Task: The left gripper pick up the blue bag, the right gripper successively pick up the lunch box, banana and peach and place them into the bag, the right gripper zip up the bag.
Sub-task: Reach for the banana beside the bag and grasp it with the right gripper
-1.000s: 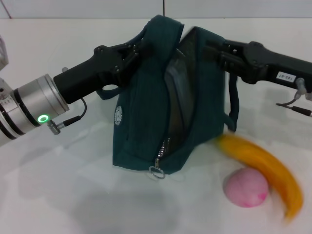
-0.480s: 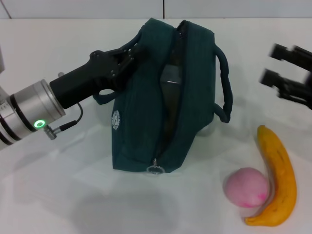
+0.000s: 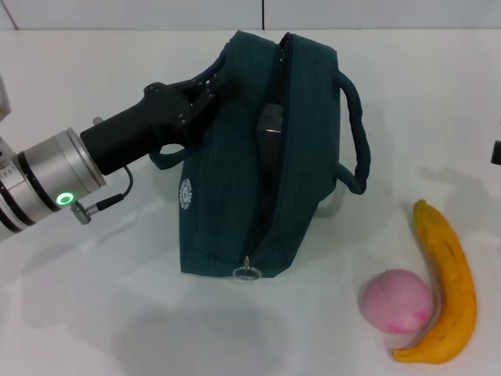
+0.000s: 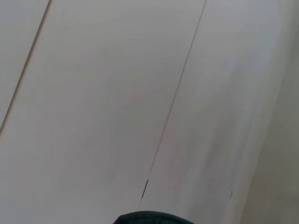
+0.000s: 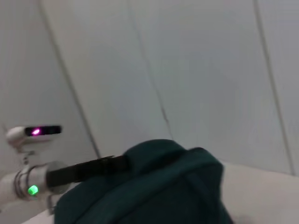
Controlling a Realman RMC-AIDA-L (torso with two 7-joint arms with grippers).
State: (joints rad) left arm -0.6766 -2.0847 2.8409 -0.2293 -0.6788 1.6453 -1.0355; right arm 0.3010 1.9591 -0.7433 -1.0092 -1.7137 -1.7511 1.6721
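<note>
The banana's far end (image 3: 434,225), beyond the pink peach, should be gripped next by my right gripper, which will go there and close.
The blue bag (image 3: 235,196) stands upright on the white table, its top zip open, and shows again in the right wrist view (image 5: 154,186). My left gripper (image 3: 205,92) is shut on the bag's near handle at its top left. Inside the opening I see a dark grey lunch box (image 3: 271,125), mostly hidden by the fabric. The banana (image 3: 450,282) lies to the right of the bag, curving around the pink peach (image 3: 395,300). Only a dark sliver of my right gripper (image 3: 496,151) shows at the right edge, well clear of the bag.
The bag's far handle (image 3: 356,133) loops out to the right. The zip pull (image 3: 247,273) hangs at the bag's front end. Bare white table (image 3: 117,313) lies in front of the bag and to its left. A wall fills the left wrist view.
The right gripper pulled away from the bag's top to the right edge. The banana swung round and came to rest beside the peach. The bag's opening narrowed.
</note>
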